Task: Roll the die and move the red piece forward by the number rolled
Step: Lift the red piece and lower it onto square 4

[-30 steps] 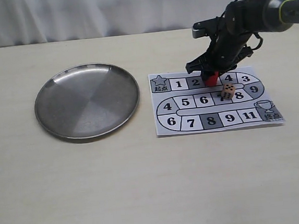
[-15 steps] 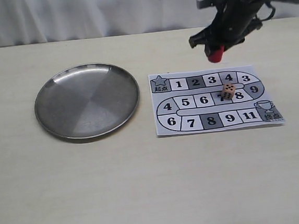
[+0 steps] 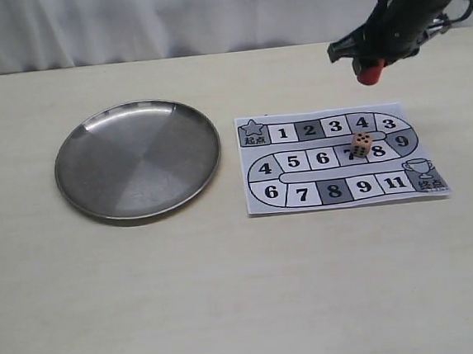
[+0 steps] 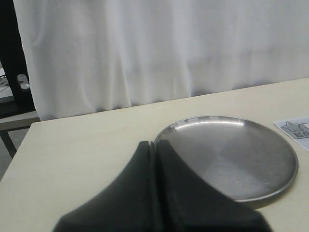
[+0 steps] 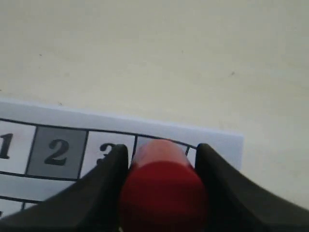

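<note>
Next, I set the red piece on the upper row's curved corner square (image 3: 390, 129) near the tan die with my right gripper.
My right gripper (image 3: 369, 68) hangs in the air above and behind the game board (image 3: 338, 157), shut on the red piece (image 3: 369, 74). In the right wrist view the red piece (image 5: 163, 193) fills the gap between the two dark fingers (image 5: 108, 169), over the board's upper row near square 3. The tan die (image 3: 360, 144) rests on the board around squares 7 and 8, dark pips showing. My left gripper (image 4: 155, 145) is shut on nothing, near the steel plate (image 4: 227, 159); the exterior view does not show it.
The round steel plate (image 3: 138, 158) lies to the left of the paper board on the beige table (image 3: 230, 293). A white curtain (image 3: 148, 19) hangs behind the table's far edge.
The right gripper lifted the red piece off the board near squares 3 and 4, then carried it upward and to the right. Die, board and plate stayed put.
</note>
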